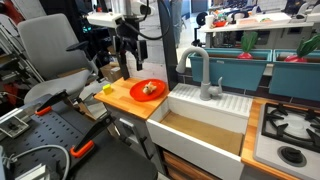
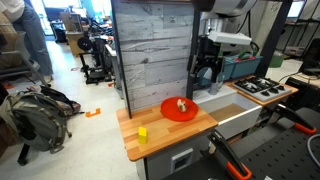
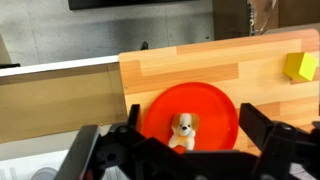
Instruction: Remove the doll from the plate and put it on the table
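Note:
The doll has to leave the orange-red plate, so next my gripper needs to go down to the plate and close on the doll's sides (image 1: 149, 87) (image 3: 184, 130).
The doll (image 3: 183, 130), a tiny tan and white plush puppy, lies on the round orange-red plate (image 3: 213, 107). Both also show in both exterior views: doll (image 1: 150, 88) (image 2: 181, 104), plate (image 1: 139, 92) (image 2: 170, 111). The plate rests on the light wooden table (image 3: 190, 70) (image 1: 122, 97) (image 2: 165, 132). My gripper (image 3: 180, 158) (image 1: 126, 60) (image 2: 204, 78) hangs open and empty above the plate, its black fingers on either side of the doll in the wrist view, apart from it.
A small yellow-green block (image 3: 300, 66) (image 1: 107, 89) (image 2: 142, 134) sits on the table away from the plate. A white sink basin (image 1: 205, 125) with a grey faucet (image 1: 203, 72) adjoins the table. A stove (image 2: 260, 88) lies beyond the sink.

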`<state>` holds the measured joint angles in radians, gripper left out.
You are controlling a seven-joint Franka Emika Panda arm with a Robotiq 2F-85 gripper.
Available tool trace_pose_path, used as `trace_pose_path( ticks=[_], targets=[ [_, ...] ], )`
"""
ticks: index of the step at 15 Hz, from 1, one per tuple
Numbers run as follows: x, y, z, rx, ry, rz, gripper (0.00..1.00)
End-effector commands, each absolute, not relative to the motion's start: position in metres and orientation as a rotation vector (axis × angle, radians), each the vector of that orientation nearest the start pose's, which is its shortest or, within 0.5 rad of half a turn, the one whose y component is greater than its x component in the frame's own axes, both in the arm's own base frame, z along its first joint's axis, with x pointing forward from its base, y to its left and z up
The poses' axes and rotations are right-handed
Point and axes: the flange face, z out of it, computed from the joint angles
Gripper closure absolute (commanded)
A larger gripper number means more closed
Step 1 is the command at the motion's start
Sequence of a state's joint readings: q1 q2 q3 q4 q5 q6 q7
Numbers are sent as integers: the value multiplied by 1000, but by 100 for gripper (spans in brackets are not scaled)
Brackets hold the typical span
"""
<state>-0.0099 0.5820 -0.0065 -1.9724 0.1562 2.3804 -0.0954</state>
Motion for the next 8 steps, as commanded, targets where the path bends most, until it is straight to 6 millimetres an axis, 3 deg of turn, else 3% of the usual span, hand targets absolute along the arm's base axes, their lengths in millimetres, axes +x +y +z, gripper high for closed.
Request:
trace_pose_path(
  ticks=[1,5,8],
  targets=[
    [637,0,106,-3014,146,247,0],
    [661,8,61,-3027,197,244,0],
    [665,12,37,-3040,250,261,0]
  ],
)
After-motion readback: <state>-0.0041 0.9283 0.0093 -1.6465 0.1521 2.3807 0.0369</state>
